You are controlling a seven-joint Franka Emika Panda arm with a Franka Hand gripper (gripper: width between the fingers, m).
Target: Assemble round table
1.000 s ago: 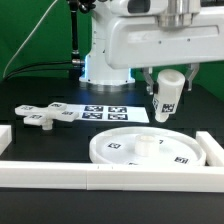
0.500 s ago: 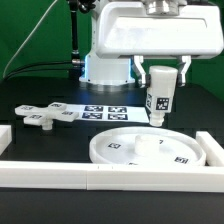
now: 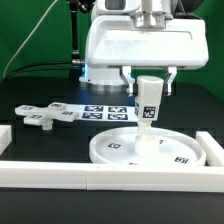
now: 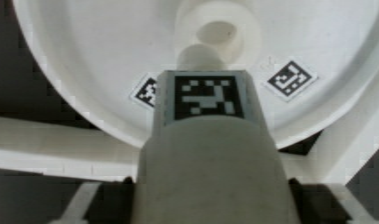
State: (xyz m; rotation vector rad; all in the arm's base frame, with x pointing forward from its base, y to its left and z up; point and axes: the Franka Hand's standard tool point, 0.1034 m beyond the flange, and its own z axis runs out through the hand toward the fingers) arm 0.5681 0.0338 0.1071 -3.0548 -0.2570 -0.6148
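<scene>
My gripper is going to release the white post, standing upright on the raised part in the middle of the round disc [image 3: 147, 137] [image 4: 218, 32].
The large rimmed round disc [image 3: 150, 152] lies flat on the black table at the front, with a raised hub [image 3: 146, 148] in its middle. My gripper [image 3: 148, 88] is shut on the short thick white post [image 3: 148, 104], which hangs upright with its tagged face forward, just above the disc's hub. In the wrist view the post [image 4: 211, 130] fills the middle, between the dark fingers [image 4: 118, 198], over the disc [image 4: 97, 70] and its hub [image 4: 214, 35]. The flat cross-shaped piece [image 3: 45, 116] lies on the exterior view's left.
The marker board [image 3: 106, 111] lies behind the disc. Long white border rails run along the front [image 3: 110, 176] and on the exterior view's right [image 3: 212, 148]. The robot base [image 3: 100, 70] stands at the back.
My gripper has carried the post toward the exterior view's left and downward, from beside the disc's far right edge to over its hub. The post has turned upright.
</scene>
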